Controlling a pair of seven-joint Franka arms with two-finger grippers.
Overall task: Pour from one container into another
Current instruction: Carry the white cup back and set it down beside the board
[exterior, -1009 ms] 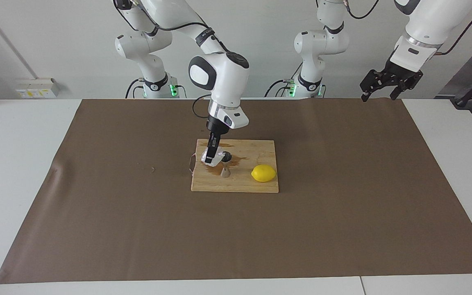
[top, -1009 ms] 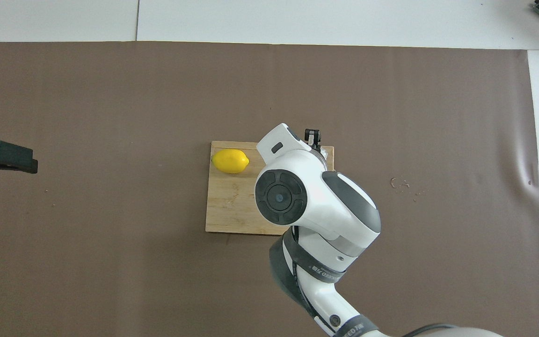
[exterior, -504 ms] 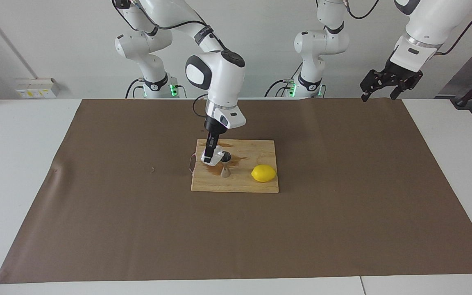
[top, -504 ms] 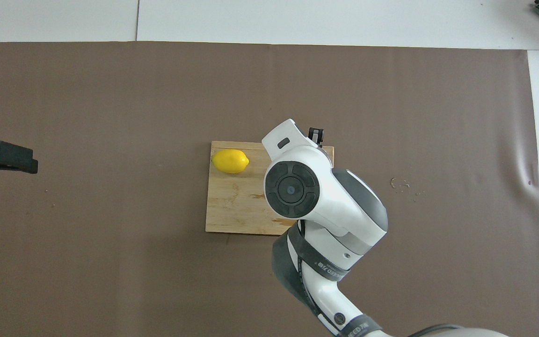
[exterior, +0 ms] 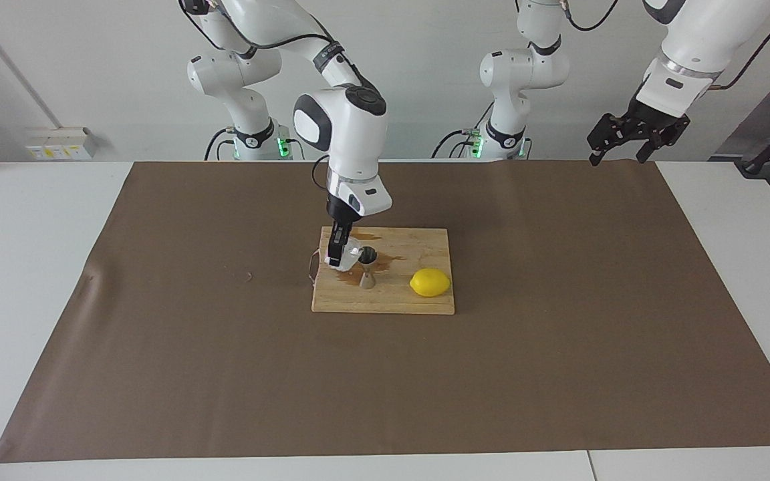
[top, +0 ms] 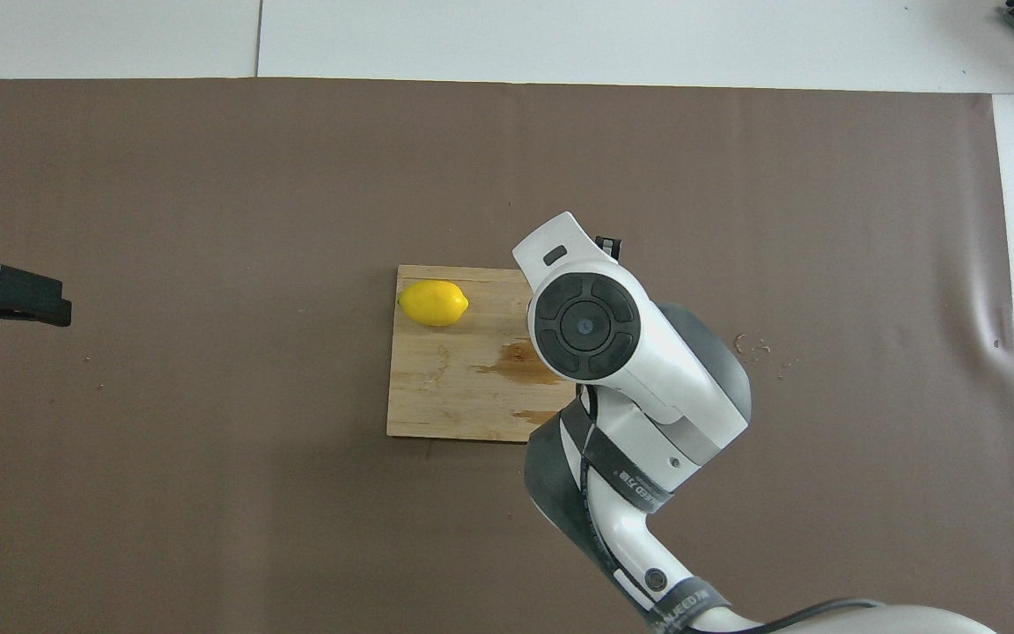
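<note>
Next, my right gripper lets go of the translucent whitish cup over the small water drops on the brown mat (top: 761, 337).
A small steel jigger (exterior: 367, 267) stands upright on the wooden cutting board (exterior: 392, 300). Beside it, toward the right arm's end of the board, is the translucent whitish cup (exterior: 349, 252), held low over the board. My right gripper (exterior: 337, 256) is shut on the cup from above. In the overhead view the right arm's wrist (top: 586, 326) hides both the cup and the jigger. My left gripper (exterior: 627, 141) waits open, high over the table's corner at the left arm's end, and it also shows as the left gripper (top: 5, 298) in the overhead view.
A yellow lemon (exterior: 430, 282) lies on the board, toward the left arm's end, also seen as the lemon (top: 433, 302) from overhead. A dark wet stain (top: 526, 365) spreads over the board around the jigger. A brown mat (exterior: 559, 334) covers the table.
The right arm has swung toward its own end of the table. The cup is still just beside the jigger, whose open top shows as before. The left arm has not moved.
</note>
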